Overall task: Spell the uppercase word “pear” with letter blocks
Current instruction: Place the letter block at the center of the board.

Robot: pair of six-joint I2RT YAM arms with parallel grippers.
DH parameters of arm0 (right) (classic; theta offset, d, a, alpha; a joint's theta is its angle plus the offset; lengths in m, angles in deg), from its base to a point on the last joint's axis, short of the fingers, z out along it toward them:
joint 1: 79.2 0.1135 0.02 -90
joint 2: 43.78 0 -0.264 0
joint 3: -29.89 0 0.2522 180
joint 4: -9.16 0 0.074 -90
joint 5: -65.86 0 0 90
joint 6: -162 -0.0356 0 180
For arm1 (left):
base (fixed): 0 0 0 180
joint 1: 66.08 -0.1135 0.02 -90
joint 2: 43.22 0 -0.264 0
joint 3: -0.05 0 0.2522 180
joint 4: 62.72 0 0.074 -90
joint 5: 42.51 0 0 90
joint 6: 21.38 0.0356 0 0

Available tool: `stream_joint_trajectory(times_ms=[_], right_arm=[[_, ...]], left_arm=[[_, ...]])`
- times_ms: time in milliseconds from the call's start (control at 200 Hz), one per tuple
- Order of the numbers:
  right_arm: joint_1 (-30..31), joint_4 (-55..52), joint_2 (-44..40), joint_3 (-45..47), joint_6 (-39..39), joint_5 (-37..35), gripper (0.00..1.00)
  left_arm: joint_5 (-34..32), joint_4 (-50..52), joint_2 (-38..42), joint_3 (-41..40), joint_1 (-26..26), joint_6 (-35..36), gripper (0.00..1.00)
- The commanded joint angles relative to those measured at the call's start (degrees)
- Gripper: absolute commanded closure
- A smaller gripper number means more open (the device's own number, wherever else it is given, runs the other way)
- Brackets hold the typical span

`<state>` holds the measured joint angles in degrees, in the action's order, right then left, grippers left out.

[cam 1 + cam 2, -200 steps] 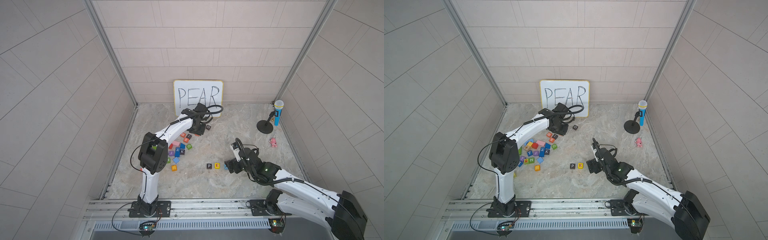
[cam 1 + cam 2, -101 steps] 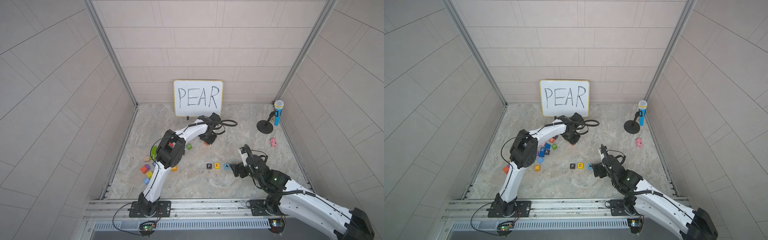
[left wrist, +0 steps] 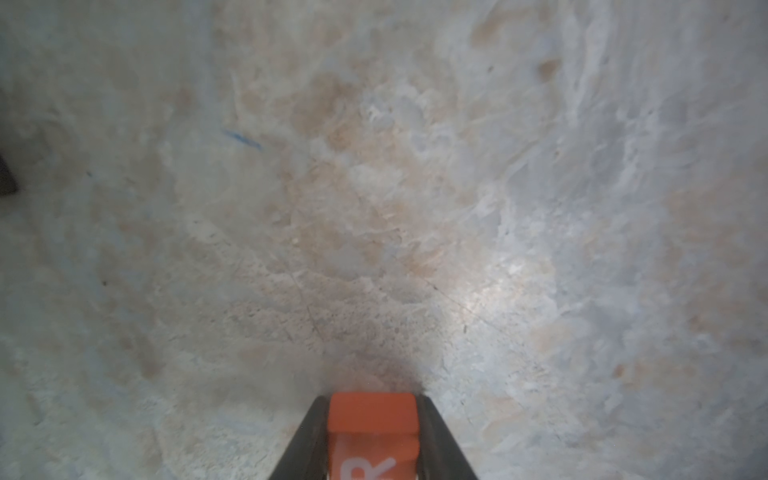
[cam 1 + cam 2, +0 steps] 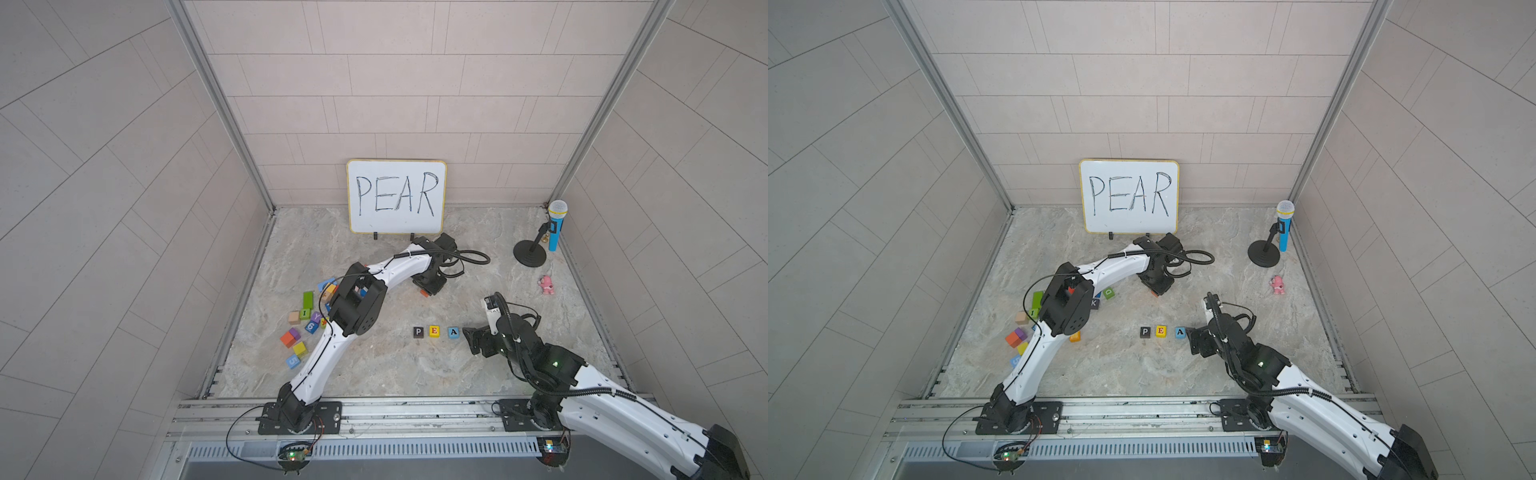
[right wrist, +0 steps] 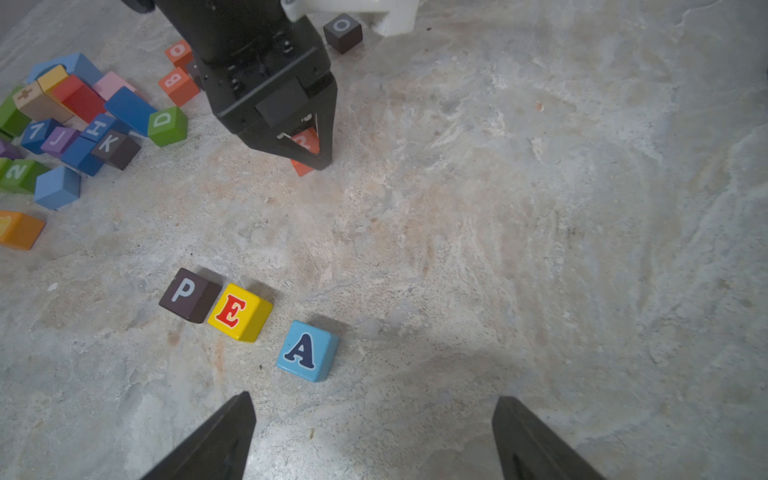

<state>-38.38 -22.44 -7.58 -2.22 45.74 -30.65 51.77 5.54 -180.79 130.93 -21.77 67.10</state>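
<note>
Next, my left gripper lets go of the orange-red R block on the bare floor [image 4: 431, 296] behind the yellow E block.
Three letter blocks stand in a row on the stone floor: black P [image 4: 418, 331], yellow E [image 4: 434, 331] and light blue A [image 4: 453, 331]. The right wrist view also shows P [image 5: 189, 294], E [image 5: 239, 311] and A [image 5: 306, 350]. My left gripper [image 3: 371, 399] is shut on the orange-red R block [image 3: 371, 419], just above the floor behind the row. In both top views only a corner of R [image 4: 424, 293] [image 4: 1154, 293] shows under it. My right gripper [image 5: 372, 399] is open and holds nothing, just right of A.
The whiteboard [image 4: 396, 196] reading PEAR leans on the back wall. A heap of other coloured blocks [image 4: 305, 320] lies left under the left arm, and a black O block [image 5: 343, 31] lies behind the left gripper. A toy microphone [image 4: 555, 226] and a pink figure [image 4: 546, 284] stand at the right.
My left gripper has carried the R block from near the whiteboard toward the row. My right gripper has backed off to the right, uncovering the A block.
</note>
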Motion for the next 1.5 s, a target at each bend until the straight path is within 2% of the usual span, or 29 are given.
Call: stream_joint_trajectory(times_ms=[0,505,610,695,750,946,1036,1151,1241,1336,1491], right_arm=[[-0.37,-1.00,-1.08,0.38,-1.07,-1.98,0.06],[-0.46,-2.72,-7.12,1.85,-2.23,-4.29,0.06],[-0.48,-2.70,-6.51,1.65,-2.25,-4.22,0.06],[-0.48,-2.63,-6.13,1.48,-2.32,-4.22,0.06],[-0.48,-2.47,-6.06,1.41,-2.40,-4.23,0.06],[-0.48,-2.13,-4.79,-0.40,-2.44,-3.40,0.06],[-0.48,-0.78,-2.03,-1.78,-1.92,-2.40,0.07],[-0.65,0.18,4.57,-5.63,1.10,-1.78,0.08],[-0.98,0.75,11.35,-10.00,4.34,-0.51,0.10],[-1.31,1.61,19.36,-15.06,7.48,1.59,0.12],[-2.29,2.54,31.68,-23.02,10.34,4.41,0.16]], left_arm=[[-0.85,2.87,-2.79,0.14,1.52,1.21,1.00],[-2.70,3.70,-3.53,-1.45,3.59,2.16,1.00],[-3.75,3.78,-3.28,-1.46,3.70,1.49,0.86],[-4.80,3.88,-2.59,-1.35,3.74,1.39,0.66],[-5.38,3.91,-1.94,-1.23,3.75,1.43,0.56],[-6.04,4.94,0.86,0.19,3.52,0.85,0.39],[-5.31,4.92,3.01,-0.33,3.16,-0.24,0.34],[-2.97,3.84,7.54,-3.32,1.74,-3.61,0.32],[0.87,0.08,14.29,-10.43,-0.38,-8.06,0.31],[5.05,-4.79,22.02,-19.87,-3.39,-13.27,0.22],[6.58,-6.16,30.91,-29.76,-8.72,-19.75,0.15]])
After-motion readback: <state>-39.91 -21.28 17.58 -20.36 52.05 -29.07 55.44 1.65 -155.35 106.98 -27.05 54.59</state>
